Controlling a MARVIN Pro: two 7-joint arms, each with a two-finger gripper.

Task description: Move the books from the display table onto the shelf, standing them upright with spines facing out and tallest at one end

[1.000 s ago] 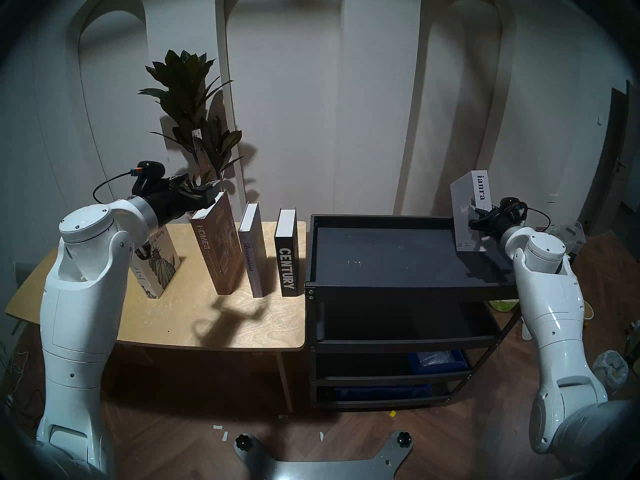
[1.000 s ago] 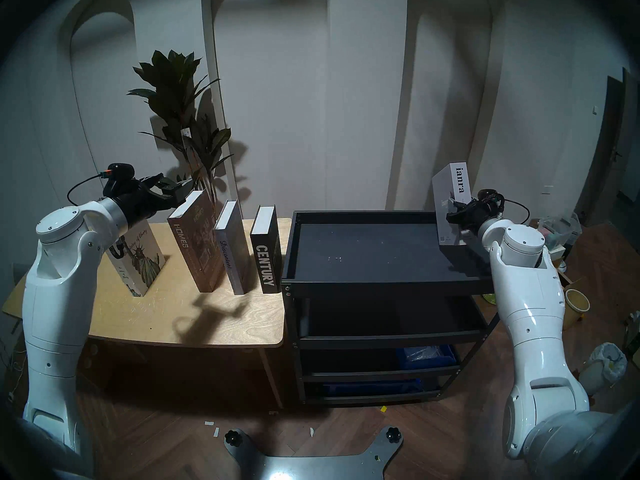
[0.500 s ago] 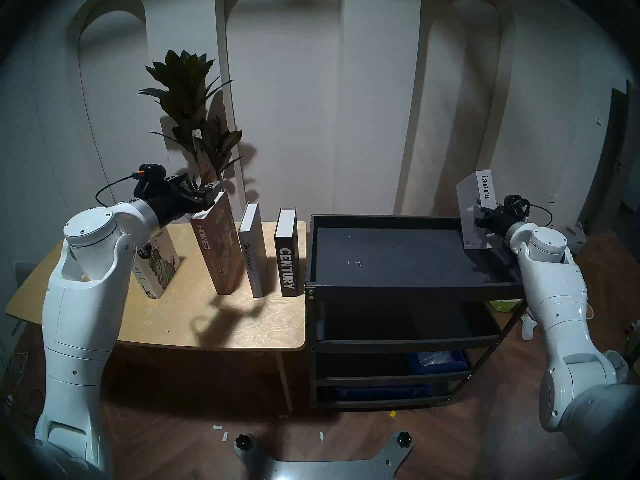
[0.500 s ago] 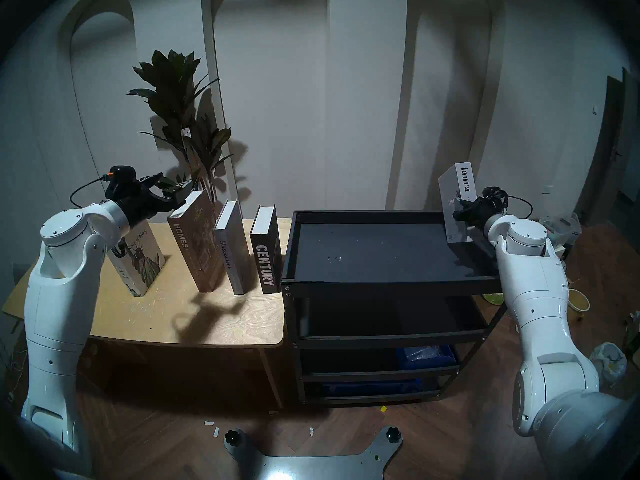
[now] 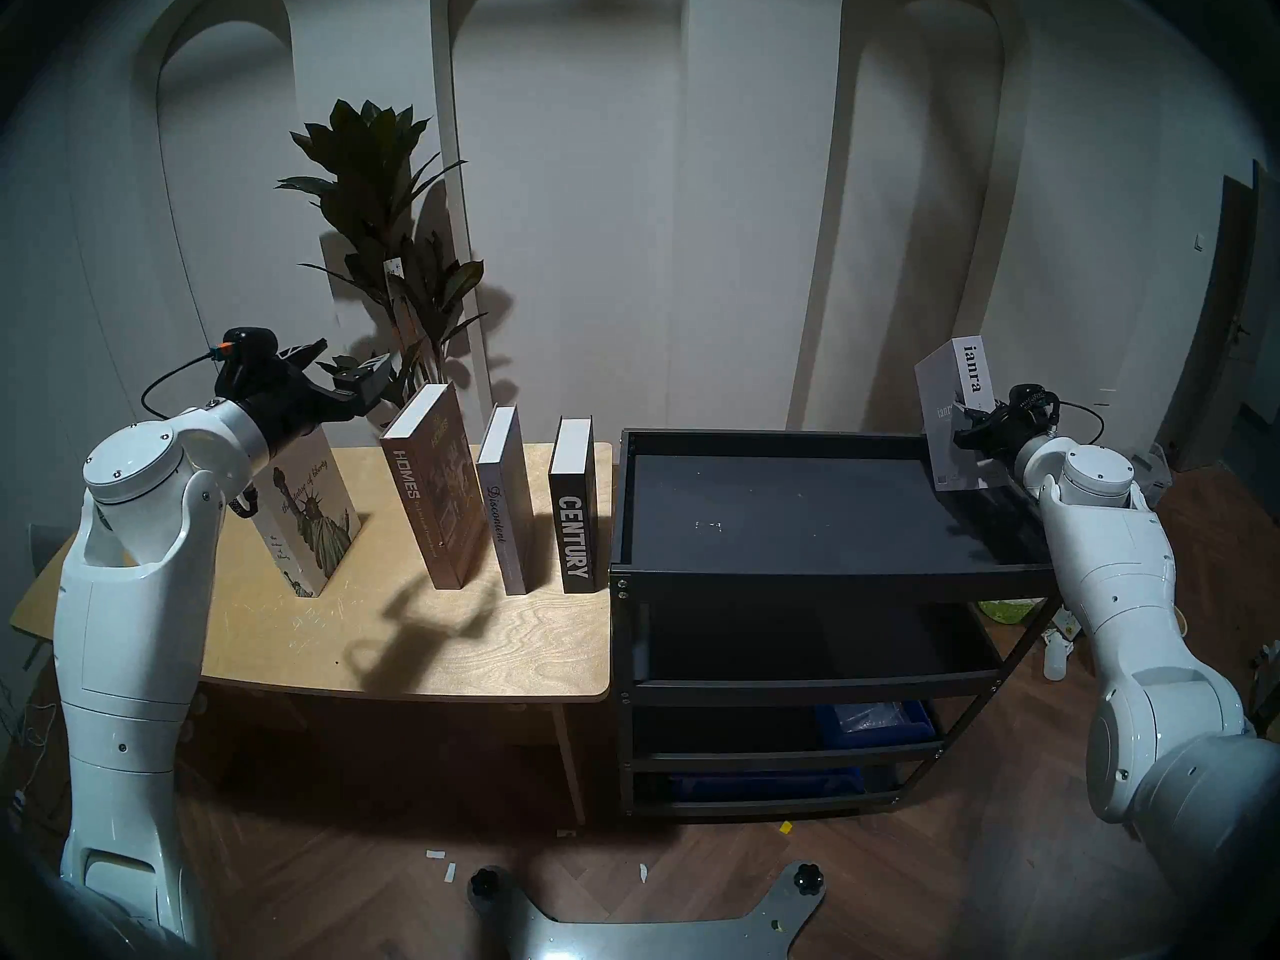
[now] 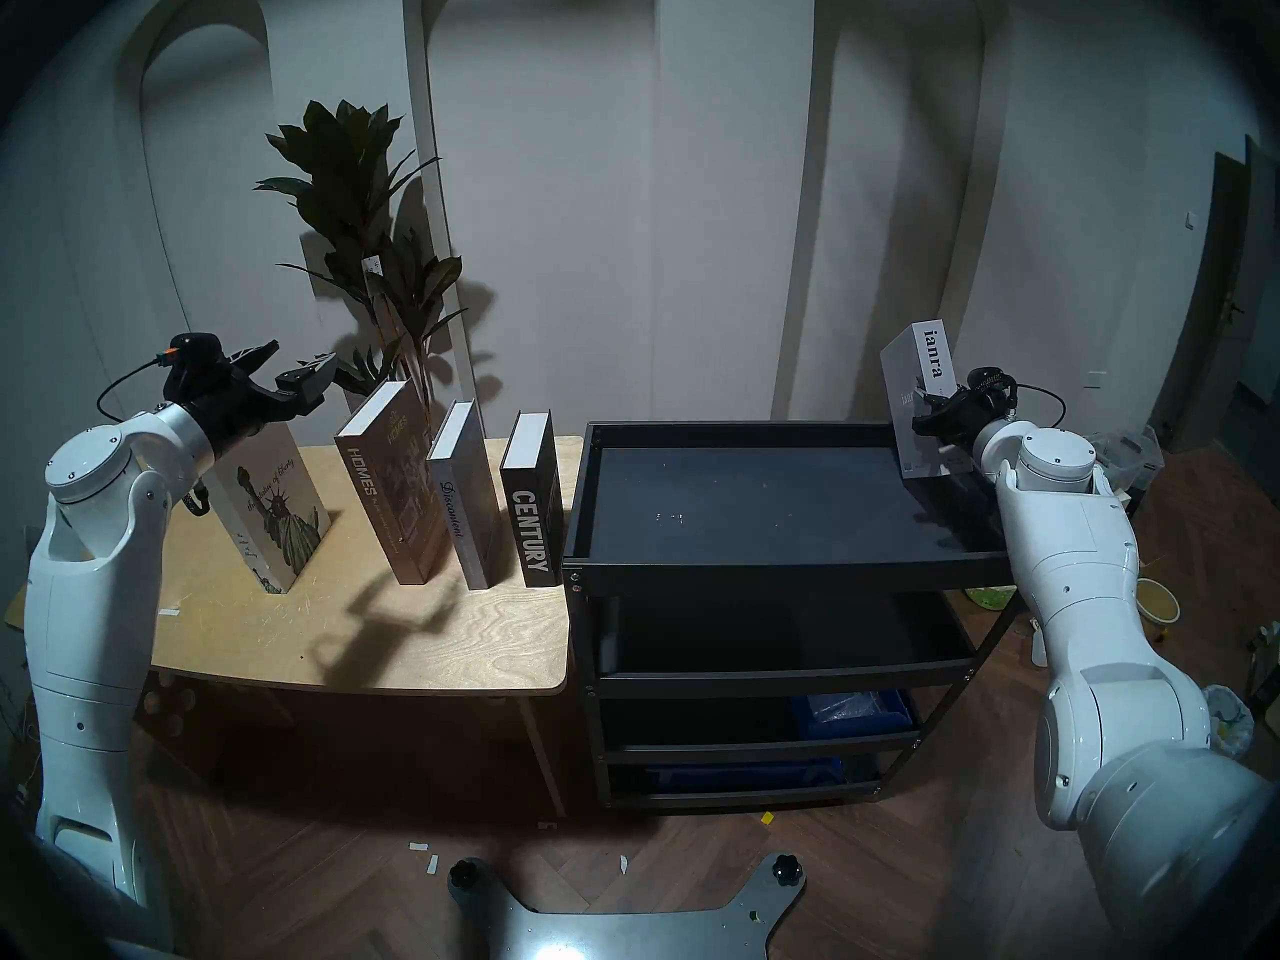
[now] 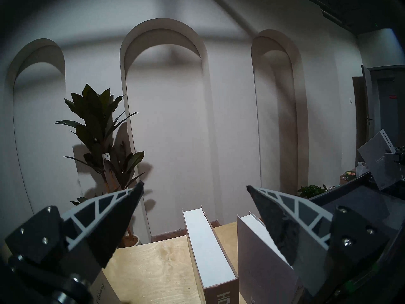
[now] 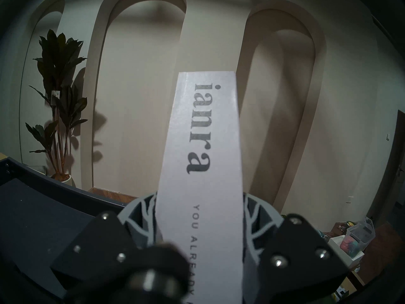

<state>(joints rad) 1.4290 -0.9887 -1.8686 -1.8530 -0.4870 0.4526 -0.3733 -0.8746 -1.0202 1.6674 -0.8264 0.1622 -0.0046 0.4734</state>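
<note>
My right gripper needs to let go of the grey "ianra" book upright on the top tray's end (image 5: 995, 535) farthest from the display table.
On the plywood display table (image 5: 485, 647) stand the Statue of Liberty book (image 5: 312, 515), brown "HOMES" (image 5: 433, 494), grey "Discontent" (image 5: 505, 501) and black "CENTURY" (image 5: 575, 508), all upright. My left gripper (image 5: 346, 364) hangs open above the Liberty book, just left of the top of "HOMES", holding nothing; the left wrist view shows its fingertips (image 7: 135, 193) wide apart. My right gripper (image 5: 966, 429) is shut on the spine side of the grey "ianra" book (image 5: 952, 411), which is upright and slightly tilted at the back right corner of the black shelf cart's top tray (image 5: 817, 581). Its spine (image 8: 203, 143) faces the right wrist camera.
A tall potted plant (image 5: 388, 245) stands behind the table's left half. The cart's lower tiers hold blue bins (image 5: 880, 719). Bags and cups litter the floor at the right (image 5: 1219, 737). The table's right edge butts against the cart.
My left arm has drawn back to the left, taking its open gripper off the top of "HOMES". The right gripper has carried the "ianra" book slightly right and back.
</note>
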